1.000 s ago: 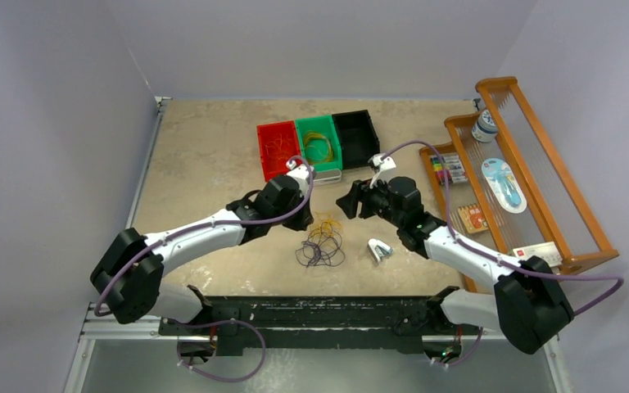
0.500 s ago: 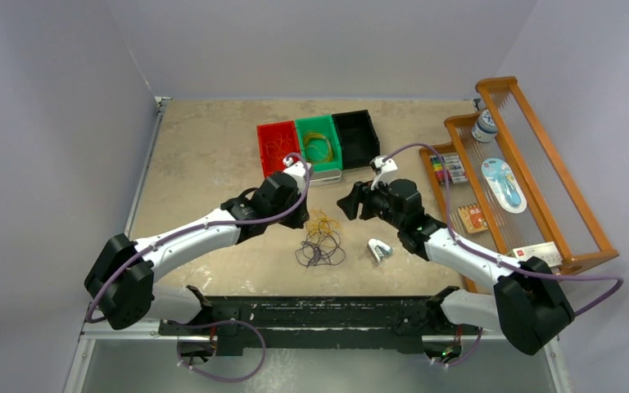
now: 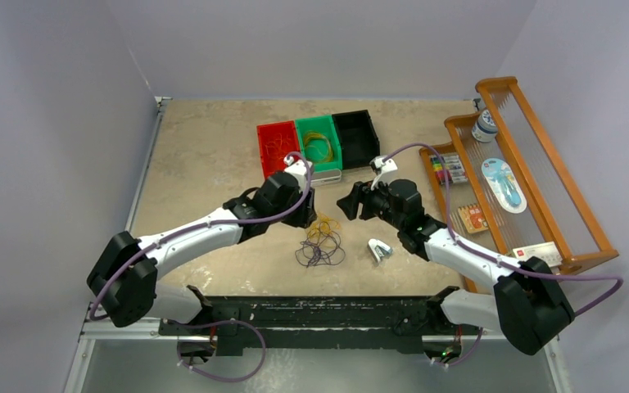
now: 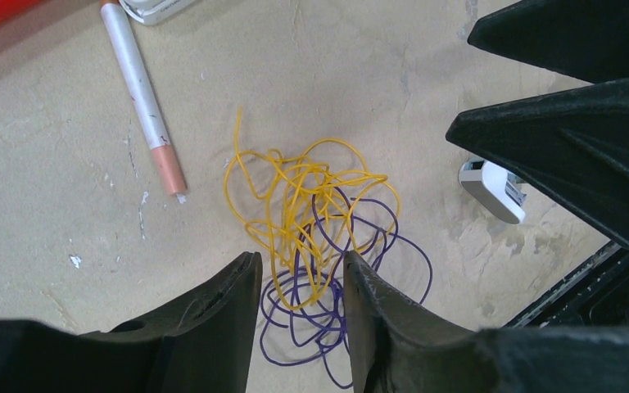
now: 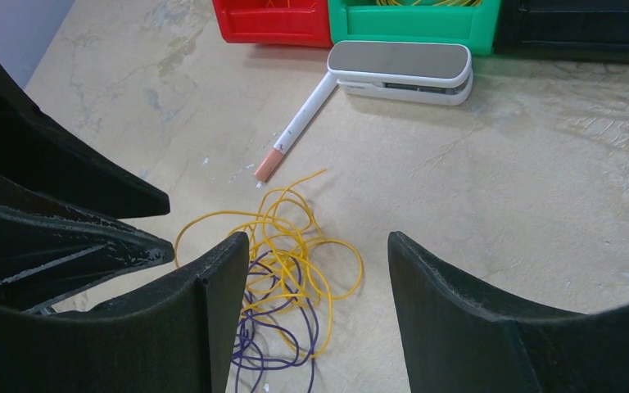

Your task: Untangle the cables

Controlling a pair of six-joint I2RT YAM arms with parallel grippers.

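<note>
The yellow cable's near loop crosses the dark purple cable's coils, so next I pinch just that yellow loop [image 4: 296, 307] with my left gripper and lift it clear.
A tangle of cables lies on the table between the two arms: a yellow cable [image 3: 321, 225] [image 4: 303, 192] [image 5: 282, 233] looped over a dark purple cable [image 3: 321, 252] [image 4: 328, 327] [image 5: 274, 348]. My left gripper [image 4: 299, 260] hangs open just above the tangle, with nothing between its fingers. My right gripper [image 5: 318, 241] [image 3: 346, 205] faces it from the other side, open and empty, with the yellow loops lying below its left finger. More coiled cables rest in the red bin [image 3: 277, 149] and the green bin [image 3: 319, 147].
A black bin [image 3: 355, 137] stands beside the green one. A white stapler-like case [image 5: 400, 70] and a white pen [image 5: 299, 131] [image 4: 141, 90] lie before the bins. A small white clip [image 3: 379, 250] sits right of the tangle. A wooden rack [image 3: 540, 188] lines the right edge.
My left gripper has opened and let go of the yellow cable, which has settled on the purple one. The right arm has barely moved.
</note>
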